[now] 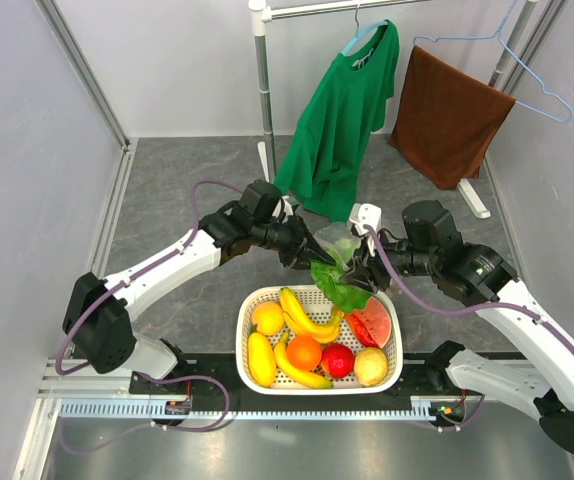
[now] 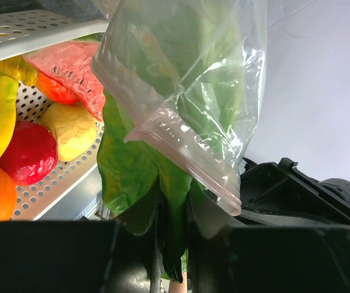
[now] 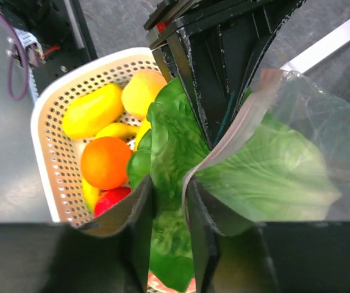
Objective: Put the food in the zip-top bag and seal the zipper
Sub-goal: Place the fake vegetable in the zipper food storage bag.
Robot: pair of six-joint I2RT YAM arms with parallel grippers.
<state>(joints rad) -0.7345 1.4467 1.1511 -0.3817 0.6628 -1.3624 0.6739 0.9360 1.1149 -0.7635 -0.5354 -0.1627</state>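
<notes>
My left gripper is pinching a lettuce leaf below the bag's opening, so it should let go of the leaf and grab the pinkish zipper edge [image 2: 143, 130] while my right gripper holds the bag.
The zip-top bag [image 1: 335, 238] hangs above the far rim of the white basket [image 1: 242, 330]. The green lettuce [image 1: 339, 285] is partly inside it, its lower leaves hanging out. My left gripper [image 1: 302, 250] is shut on a lettuce leaf; in its wrist view [image 2: 174, 201] the leaf [image 2: 132, 165] lies between the fingers. The pinkish zipper [image 3: 224, 140] runs into my right gripper's grip. My right gripper [image 3: 170, 201] is shut on the bag's mouth. The orange [image 1: 304, 352] and the round yellow fruit [image 1: 267, 318] lie in the basket.
The basket also holds bananas [image 1: 302, 320], a watermelon slice [image 1: 372, 322], a red apple [image 1: 337, 360] and other yellow pieces. A green shirt [image 1: 342, 110] and a brown towel [image 1: 447, 115] hang on a rack behind. Grey walls stand left and right.
</notes>
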